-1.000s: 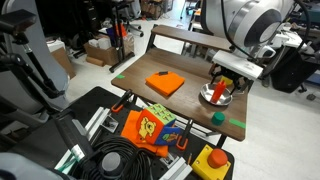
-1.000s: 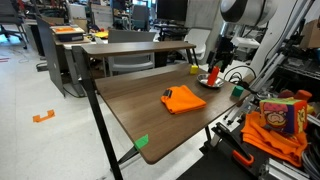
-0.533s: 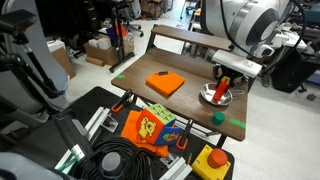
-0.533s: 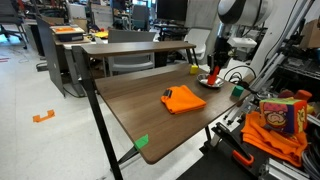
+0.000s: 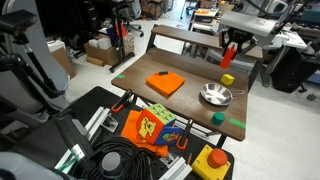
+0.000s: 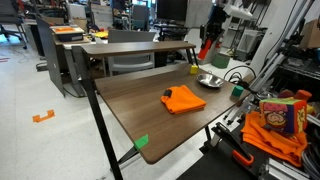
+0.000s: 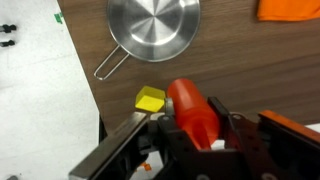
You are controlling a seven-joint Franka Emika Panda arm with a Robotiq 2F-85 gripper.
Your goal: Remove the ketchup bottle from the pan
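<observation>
The robot's gripper needs to release the ketchup bottle on the wooden table (image 5: 203, 74) (image 7: 214, 86) between the yellow block and the orange square.
The ketchup bottle (image 7: 190, 108), slim and red, is clamped between my gripper's (image 7: 193, 130) fingers and fills the lower middle of the wrist view. In both exterior views the gripper (image 5: 230, 47) (image 6: 208, 40) hangs well above the table, shut on the bottle (image 5: 229, 55) (image 6: 207, 48). The pan (image 5: 215, 95) (image 6: 210, 81) (image 7: 153, 25), round shiny silver with a wire handle, sits empty on the wooden table below and slightly to the side of the bottle.
A small yellow block (image 5: 228, 78) (image 7: 150, 98) lies on the table beside the pan. A flat orange square (image 5: 166, 83) (image 6: 183, 99) lies mid-table. A green block (image 5: 217, 117) sits near the table edge. Cables and an orange bag (image 5: 152, 128) lie below the table's front edge.
The gripper closed on the ketchup bottle in the pan, then rose with it high above the table. The pan now stands empty.
</observation>
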